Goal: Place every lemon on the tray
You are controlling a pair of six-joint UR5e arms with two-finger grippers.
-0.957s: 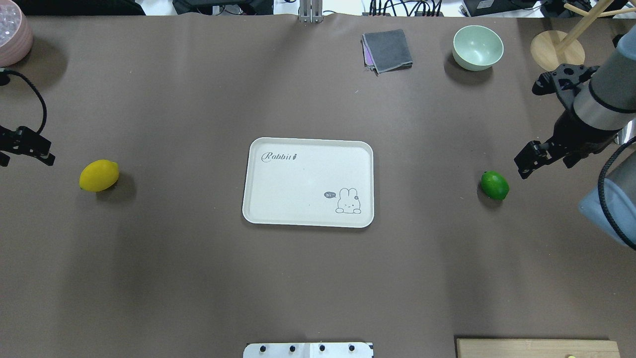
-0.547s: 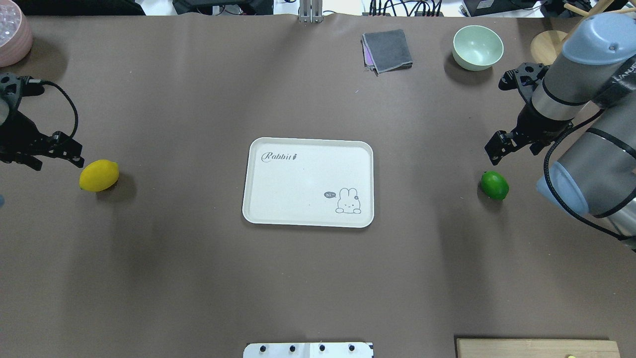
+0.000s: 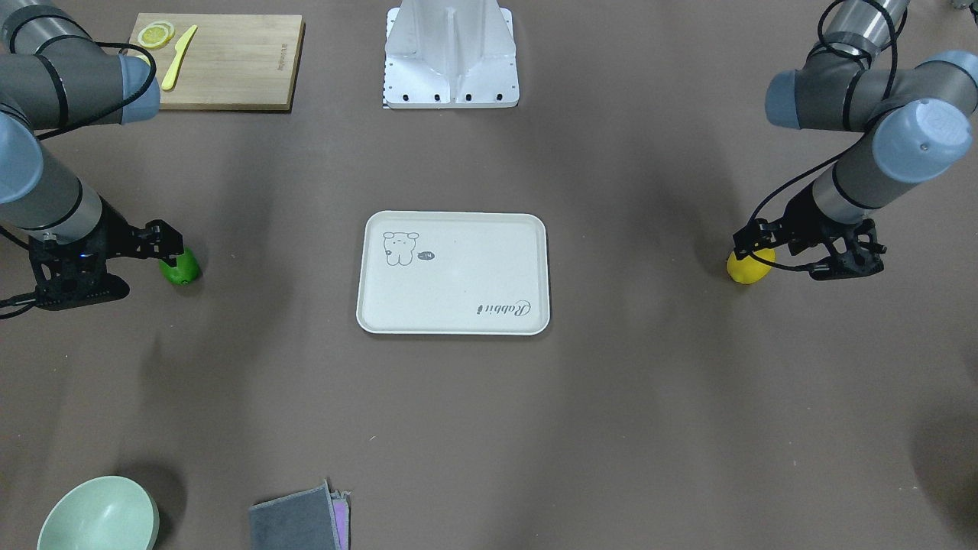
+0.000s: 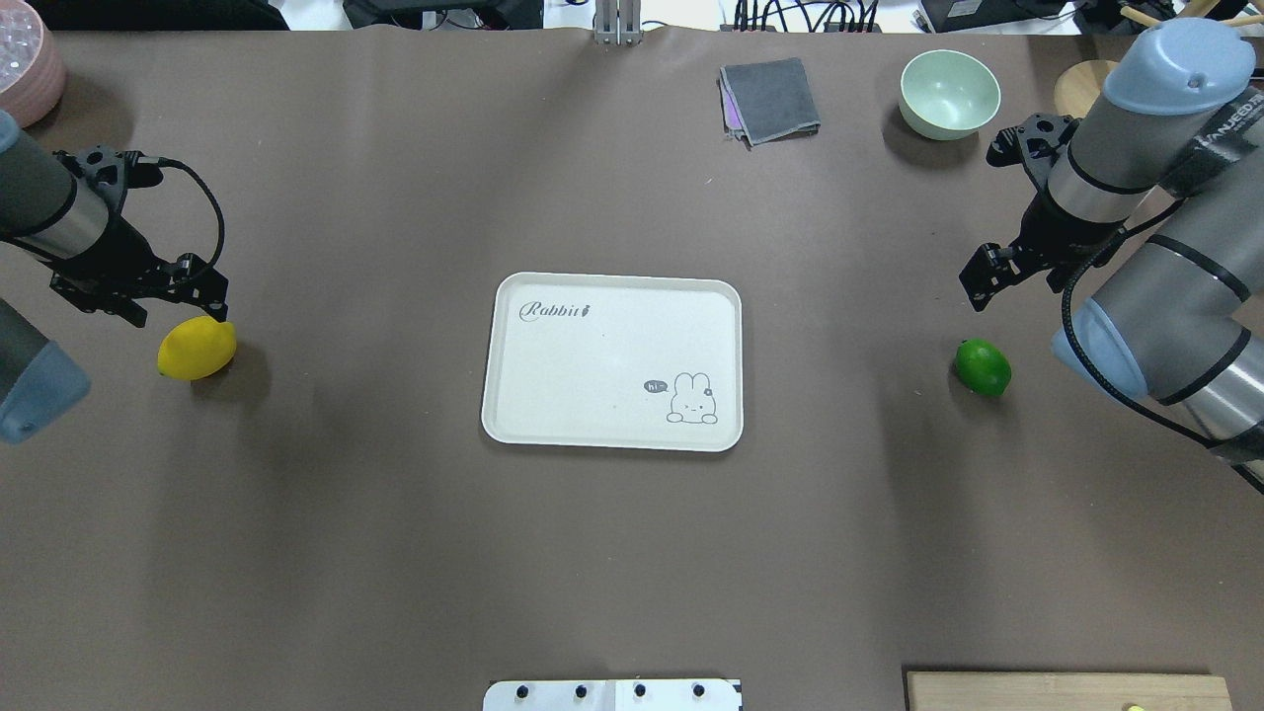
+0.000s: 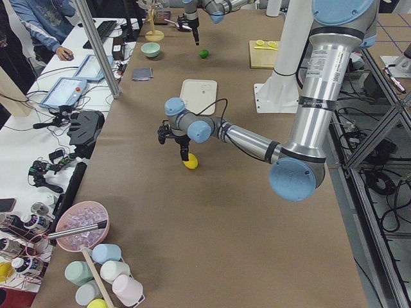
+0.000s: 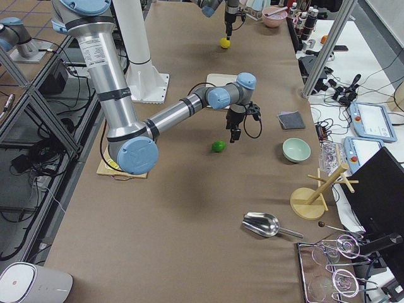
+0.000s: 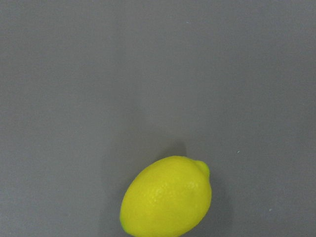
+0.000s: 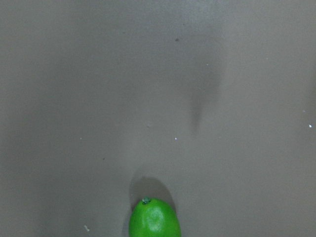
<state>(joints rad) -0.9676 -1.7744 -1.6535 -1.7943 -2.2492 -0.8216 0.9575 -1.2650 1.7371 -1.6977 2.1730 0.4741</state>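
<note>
I will next close my right gripper on the middle of the green lemon [image 3: 182, 266] [image 8: 155, 229] and leave the lemon's stem end free.
The yellow lemon [image 4: 197, 348] lies on the table left of the tray [image 4: 612, 296], and also shows in the left wrist view [image 7: 167, 197]. The green lemon [image 4: 983, 367] lies right of the tray, and also shows in the right wrist view [image 8: 154, 218]. The tray holds nothing. My left gripper [image 4: 170, 301] points down, open and empty, just beyond the yellow lemon and above it. My right gripper [image 4: 1022, 272] points down, open and empty, a little beyond the green lemon. No fingers show in the wrist views.
A pale green bowl [image 4: 949, 94] and a folded grey cloth [image 4: 770, 99] sit at the far right. A bamboo board [image 3: 221, 61] with lemon slices [image 3: 155, 34] and a yellow knife is near the robot's right. A pink bowl [image 4: 25, 69] is far left.
Both arms have swung in from the table's sides. The left gripper moved right to the yellow lemon. The right gripper moved left and farther back, beyond the green lemon. The lemons have not moved.
</note>
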